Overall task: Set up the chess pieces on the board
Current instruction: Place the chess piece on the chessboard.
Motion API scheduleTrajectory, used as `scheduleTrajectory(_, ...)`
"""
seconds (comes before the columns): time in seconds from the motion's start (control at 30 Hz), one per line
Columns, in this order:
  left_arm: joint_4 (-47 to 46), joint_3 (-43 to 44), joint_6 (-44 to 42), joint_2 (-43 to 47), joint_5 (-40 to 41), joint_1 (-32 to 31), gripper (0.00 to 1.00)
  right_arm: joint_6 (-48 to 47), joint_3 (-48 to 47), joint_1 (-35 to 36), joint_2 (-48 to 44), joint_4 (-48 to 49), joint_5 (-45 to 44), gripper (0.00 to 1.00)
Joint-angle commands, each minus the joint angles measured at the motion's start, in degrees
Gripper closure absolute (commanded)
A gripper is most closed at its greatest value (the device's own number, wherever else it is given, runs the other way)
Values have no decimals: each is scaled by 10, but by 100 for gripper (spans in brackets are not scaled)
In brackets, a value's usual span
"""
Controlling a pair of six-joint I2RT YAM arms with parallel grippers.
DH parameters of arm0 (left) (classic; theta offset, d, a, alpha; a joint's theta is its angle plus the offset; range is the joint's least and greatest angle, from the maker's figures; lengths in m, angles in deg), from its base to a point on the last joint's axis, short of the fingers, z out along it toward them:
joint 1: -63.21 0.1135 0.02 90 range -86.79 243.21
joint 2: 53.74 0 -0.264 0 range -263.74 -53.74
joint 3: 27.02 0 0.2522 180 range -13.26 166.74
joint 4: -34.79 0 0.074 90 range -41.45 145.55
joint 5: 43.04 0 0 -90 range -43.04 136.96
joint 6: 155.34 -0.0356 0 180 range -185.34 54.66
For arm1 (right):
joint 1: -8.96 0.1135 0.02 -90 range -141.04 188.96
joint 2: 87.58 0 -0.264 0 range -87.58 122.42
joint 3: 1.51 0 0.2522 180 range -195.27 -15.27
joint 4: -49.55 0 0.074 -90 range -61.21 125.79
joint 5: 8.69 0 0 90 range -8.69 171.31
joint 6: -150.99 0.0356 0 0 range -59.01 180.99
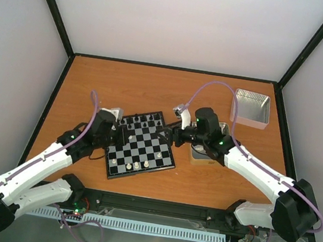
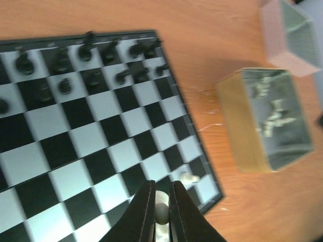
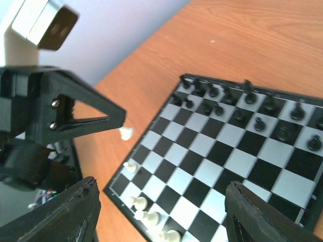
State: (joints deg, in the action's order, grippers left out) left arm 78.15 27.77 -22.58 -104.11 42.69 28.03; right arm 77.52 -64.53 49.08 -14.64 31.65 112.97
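Observation:
The cream-white chess piece will sit on the black square (image 1: pixel 120 160) beside the white piece nearest my left gripper after release.
The board (image 1: pixel 145 149) lies between my arms; it also shows in the left wrist view (image 2: pixel 101 131) and the right wrist view (image 3: pixel 237 156). My left gripper (image 2: pixel 161 189) is shut on a cream-white chess piece (image 2: pixel 161 212) and holds it above the board's left side. It shows in the right wrist view (image 3: pixel 118 117) with the piece (image 3: pixel 125 133) at its tip. Several white pieces (image 3: pixel 137 202) stand along the near edge. Black pieces (image 2: pixel 86 50) fill the far rows. My right gripper (image 3: pixel 161 222) is open and empty over the board (image 1: pixel 167 135).
A gold tin (image 2: pixel 270 118) with several loose white pieces stands right of the board, under my right arm (image 1: pixel 205 154). A second tin (image 1: pixel 251 108) stands at the back right. Bare wooden table (image 1: pixel 124 86) surrounds the board.

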Motion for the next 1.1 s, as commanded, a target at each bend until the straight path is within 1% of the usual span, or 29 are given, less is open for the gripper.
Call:
scheduleTrajectory(0.0,53,-39,10,8,142,-45,99,38,17,-2,4,12,-94,32)
scheduleTrajectory(0.1,72,-57,64,-18,207,-93,99,48,16,-2,17,17,-101,33)
scheduleTrajectory(0.2,99,-68,104,-57,247,-124,99,50,15,-2,24,13,-109,33)
scheduleTrajectory(0.37,68,-95,104,-80,216,-140,99,50,15,-2,31,10,-117,33)
scheduleTrajectory(0.47,70,-112,108,-75,213,-140,99,50,15,-2,32,6,-122,33)
scheduleTrajectory(0.63,48,-128,105,-64,204,-140,100,52,16,-2,41,9,-119,33)
scheduleTrajectory(0.8,28,-129,94,-70,199,-140,99,52,10,-2,49,9,-115,33)
scheduleTrajectory(1.07,29,-136,99,-69,196,-140,99,51,7,-2,53,4,-116,34)
